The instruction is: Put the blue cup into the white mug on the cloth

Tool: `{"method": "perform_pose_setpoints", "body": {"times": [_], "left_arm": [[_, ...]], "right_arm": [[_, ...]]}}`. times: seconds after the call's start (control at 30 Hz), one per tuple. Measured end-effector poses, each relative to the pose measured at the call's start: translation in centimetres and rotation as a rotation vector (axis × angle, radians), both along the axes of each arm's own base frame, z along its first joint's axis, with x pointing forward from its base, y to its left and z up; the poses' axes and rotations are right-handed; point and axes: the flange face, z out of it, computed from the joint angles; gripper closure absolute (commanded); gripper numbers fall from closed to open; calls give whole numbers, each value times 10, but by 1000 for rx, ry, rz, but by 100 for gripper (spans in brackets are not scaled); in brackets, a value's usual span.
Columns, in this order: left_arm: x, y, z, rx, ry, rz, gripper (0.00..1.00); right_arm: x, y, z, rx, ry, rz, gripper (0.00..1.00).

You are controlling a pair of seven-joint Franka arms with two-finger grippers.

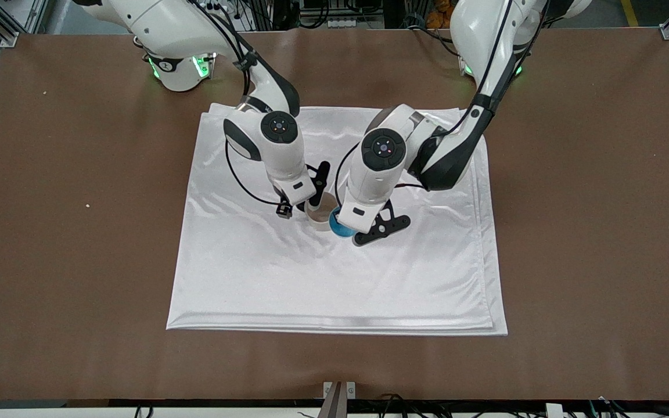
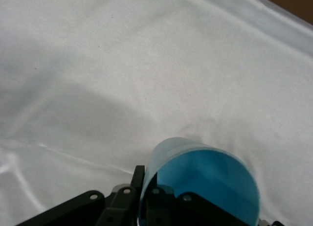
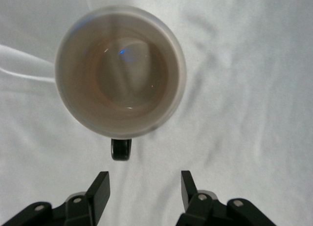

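Next, I release the blue cup, now held beside the mug, from my left gripper inside the upright white mug [image 1: 320, 215], beside my right gripper, which is open.
The white mug [image 1: 322, 219] stands upright and empty near the middle of the cloth [image 1: 340, 278]. My left gripper [image 1: 347, 223] is shut on the blue cup [image 1: 340, 230] and holds it by its rim right beside the mug, toward the left arm's end. In the left wrist view one finger [image 2: 139, 173] is outside the blue cup [image 2: 205, 184] and the other inside it, over the cloth [image 2: 146, 64]. My right gripper [image 1: 299, 208] is open and empty beside the mug. In the right wrist view it [image 3: 144, 187] hangs over the cloth [image 3: 244, 89], just off the dark handle nub [image 3: 121, 149] of the mug [image 3: 120, 72].
The cloth lies folded on the brown table [image 1: 572, 232], which shows bare around it on all sides. A small crumb [image 1: 87, 205] lies on the table toward the right arm's end.
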Motion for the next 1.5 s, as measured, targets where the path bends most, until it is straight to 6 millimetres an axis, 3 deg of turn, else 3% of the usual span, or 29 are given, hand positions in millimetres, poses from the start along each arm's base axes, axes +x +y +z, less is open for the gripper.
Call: {"method": "perform_pose_setpoints", "body": {"times": [0.33, 0.53, 0.8, 1.17, 1.5], "left_arm": [[-14, -16, 2, -1, -1, -18, 100], [-31, -35, 1, 0, 1, -38, 100], [-47, -51, -8, 5, 6, -65, 100], [-48, -53, -31, 18, 21, -67, 100], [-46, -55, -43, 8, 10, -64, 100]], "right_arm": [[27, -44, 48, -33, -21, -67, 0], [41, -83, 100, -17, -3, -103, 0], [60, -161, 176, -8, -44, -110, 0], [70, -272, 252, -41, -113, -136, 0], [66, -330, 297, -49, -110, -235, 0]]}}
